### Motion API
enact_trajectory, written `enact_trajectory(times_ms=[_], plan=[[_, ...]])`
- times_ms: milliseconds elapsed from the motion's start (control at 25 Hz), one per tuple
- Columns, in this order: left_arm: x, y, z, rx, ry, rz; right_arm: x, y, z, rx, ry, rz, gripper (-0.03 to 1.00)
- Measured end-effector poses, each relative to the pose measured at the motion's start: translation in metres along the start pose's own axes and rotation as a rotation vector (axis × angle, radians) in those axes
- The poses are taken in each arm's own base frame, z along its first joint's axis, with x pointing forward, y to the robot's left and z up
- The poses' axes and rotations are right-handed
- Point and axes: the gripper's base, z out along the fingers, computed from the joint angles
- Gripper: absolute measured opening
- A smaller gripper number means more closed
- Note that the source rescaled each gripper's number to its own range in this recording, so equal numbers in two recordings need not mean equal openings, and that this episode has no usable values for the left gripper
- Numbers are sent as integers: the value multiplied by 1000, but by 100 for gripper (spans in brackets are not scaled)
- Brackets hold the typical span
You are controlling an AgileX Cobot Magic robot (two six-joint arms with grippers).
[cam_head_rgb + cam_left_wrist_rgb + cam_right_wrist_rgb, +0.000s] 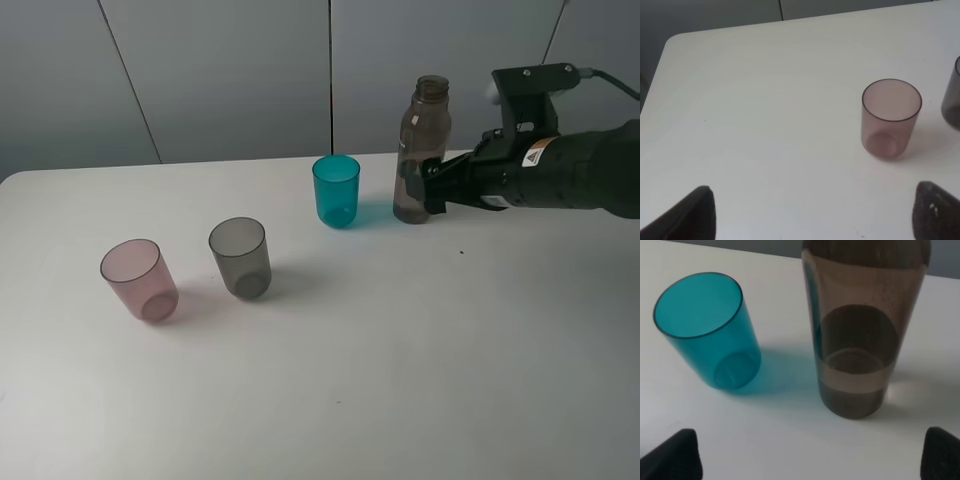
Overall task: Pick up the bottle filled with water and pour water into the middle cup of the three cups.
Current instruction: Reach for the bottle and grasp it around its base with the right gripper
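Note:
The robot's right gripper needs to next move to the middle of the bottle's body (419, 165) (864, 300), above the bottle's base, and close there.
The smoky grey-brown bottle (420, 150) stands upright at the back right of the table, with a little water near its bottom; it also shows in the right wrist view (862, 340). My right gripper (428, 190) is open, its fingertips (675, 457) wide apart, just short of the bottle's base and not touching it. The teal cup (336, 190) (707, 330) stands just left of the bottle. The grey middle cup (240, 256) and the pink cup (138, 278) stand further left. My left gripper (815, 220) is open and empty near the pink cup (891, 120).
The white table (420, 380) ends at its far edge just behind the bottle, with a grey wall (220, 70) beyond. The table's rounded far left corner (675, 42) shows in the left wrist view. The left arm is out of the exterior high view.

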Motion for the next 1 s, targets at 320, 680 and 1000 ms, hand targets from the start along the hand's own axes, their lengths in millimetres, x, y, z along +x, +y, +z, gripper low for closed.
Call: enact_trajectory(times_ms=[320, 680, 1000], plan=[[0, 0, 0, 0, 0, 0, 13, -4, 38, 23, -130, 9, 83], [0, 0, 0, 0, 0, 2, 25, -10, 59, 64, -237, 53, 83], [0, 0, 0, 0, 0, 2, 38, -14, 73, 83, -282, 48, 83]])
